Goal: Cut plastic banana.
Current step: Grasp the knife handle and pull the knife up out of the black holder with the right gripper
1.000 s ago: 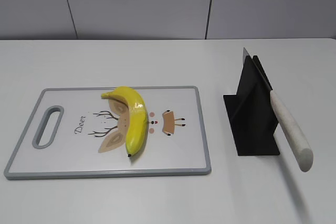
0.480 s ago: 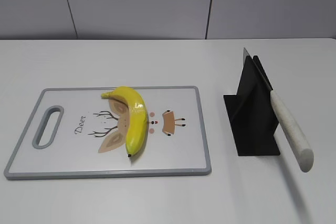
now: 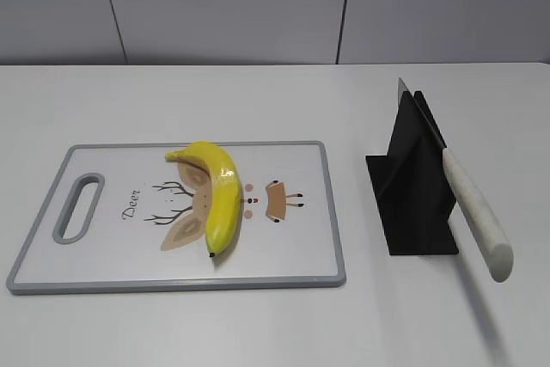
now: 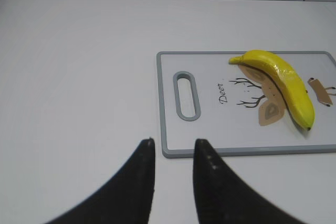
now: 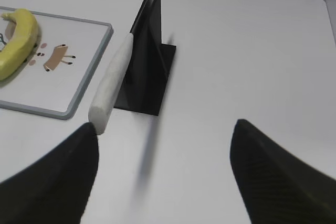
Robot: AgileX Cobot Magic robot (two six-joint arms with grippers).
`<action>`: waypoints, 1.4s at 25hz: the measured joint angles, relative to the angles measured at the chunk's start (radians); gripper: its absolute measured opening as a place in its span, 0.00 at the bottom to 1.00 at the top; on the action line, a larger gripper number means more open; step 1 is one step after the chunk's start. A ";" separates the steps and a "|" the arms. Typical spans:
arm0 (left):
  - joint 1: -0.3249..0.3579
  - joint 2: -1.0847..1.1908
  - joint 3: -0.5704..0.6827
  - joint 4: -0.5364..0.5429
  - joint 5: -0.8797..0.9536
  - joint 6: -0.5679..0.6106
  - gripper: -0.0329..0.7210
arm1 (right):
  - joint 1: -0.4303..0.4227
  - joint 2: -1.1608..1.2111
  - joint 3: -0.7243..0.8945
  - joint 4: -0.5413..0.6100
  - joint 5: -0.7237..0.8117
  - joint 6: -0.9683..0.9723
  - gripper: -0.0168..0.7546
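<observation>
My right gripper will next move to the middle of the knife's white handle (image 3: 473, 204) (image 5: 113, 81), in front of the black stand, and close there.
The yellow plastic banana (image 3: 216, 192) lies on the white cutting board (image 3: 292, 255) with a deer drawing; it also shows in the left wrist view (image 4: 283, 81) and the right wrist view (image 5: 16, 40). A knife with a white handle (image 3: 477, 212) rests slanted in a black stand (image 3: 412, 186), handle toward the front; it shows in the right wrist view (image 5: 111, 90) too. My left gripper (image 4: 173, 142) hovers open by the board's near left corner, holding nothing. My right gripper (image 5: 165, 129) is wide open and empty, its left finger close to the handle's end. Neither gripper shows in the exterior view.
The board (image 4: 168, 103) has a grey rim and a handle slot (image 4: 187, 95) at its left end. The white table (image 3: 258, 100) ends at a grey wall behind. The stand (image 5: 147, 66) sits right of the board.
</observation>
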 joint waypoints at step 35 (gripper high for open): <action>0.000 0.001 0.000 0.029 -0.001 0.000 0.86 | 0.136 0.971 -0.497 0.235 0.264 0.139 0.64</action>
